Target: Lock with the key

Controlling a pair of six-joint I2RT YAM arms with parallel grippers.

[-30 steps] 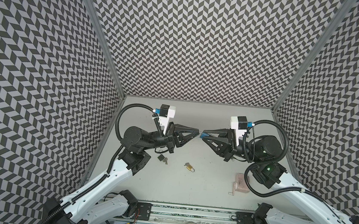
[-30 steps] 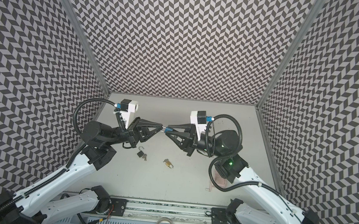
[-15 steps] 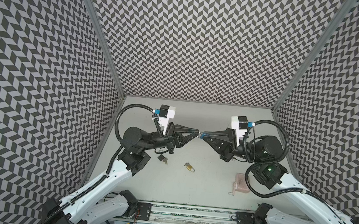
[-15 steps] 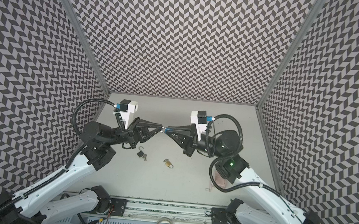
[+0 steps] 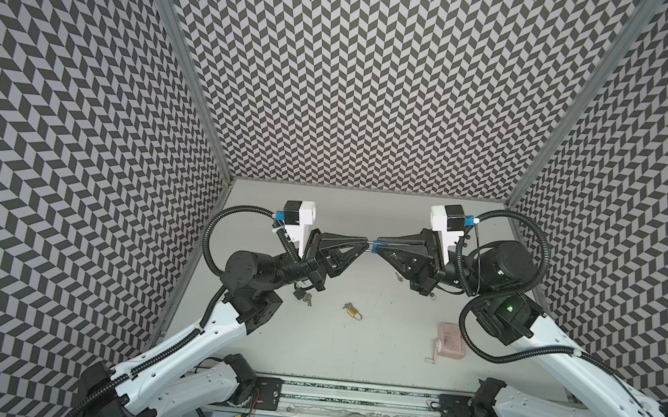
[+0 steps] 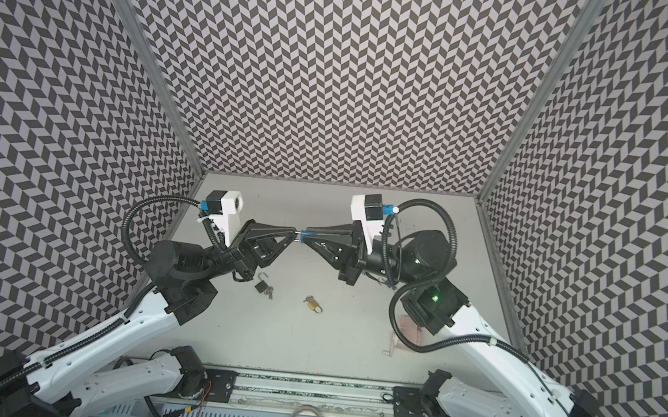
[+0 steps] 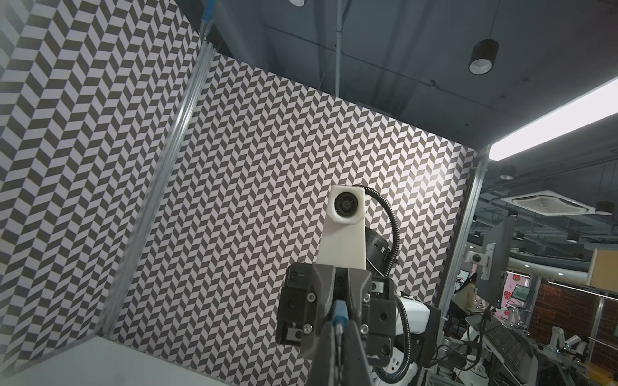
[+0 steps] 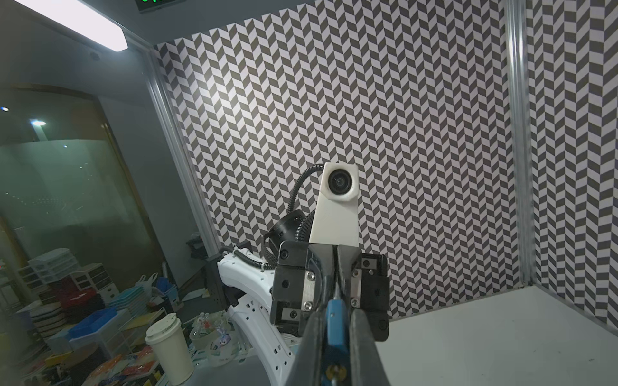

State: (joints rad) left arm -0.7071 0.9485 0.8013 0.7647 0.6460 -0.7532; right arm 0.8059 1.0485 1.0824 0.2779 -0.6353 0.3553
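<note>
My left gripper should open, level out and grip the blue lock's silver shackle in line (image 6: 297,236) with my right gripper, because it is slanted against that shackle now.
A small blue padlock (image 5: 376,245) (image 6: 305,235) hangs in mid-air between the two grippers, which meet tip to tip above the table's middle. My left gripper (image 5: 364,249) (image 7: 339,334) is shut on its thin silver shackle. My right gripper (image 5: 379,247) (image 8: 336,312) is shut on the padlock's blue body (image 8: 335,334); from the left wrist the same blue body (image 7: 339,309) shows end-on. On the table below lie a dark padlock (image 5: 299,294) (image 6: 261,285) with keys on a ring and a small brass padlock (image 5: 353,312) (image 6: 313,305). Which lock the keys fit I cannot tell.
A pink lock-like object (image 5: 450,339) lies at the front right, half under the right arm's cable. Small loose keys (image 5: 399,276) sit under the right gripper. Patterned walls close in the left, back and right sides; a metal rail (image 5: 347,403) runs along the front.
The right gripper's jaws have closed onto the padlock's blue body. The left gripper has kept its grip, and the left wrist has sunk while the right wrist has risen, tilting both grippers.
</note>
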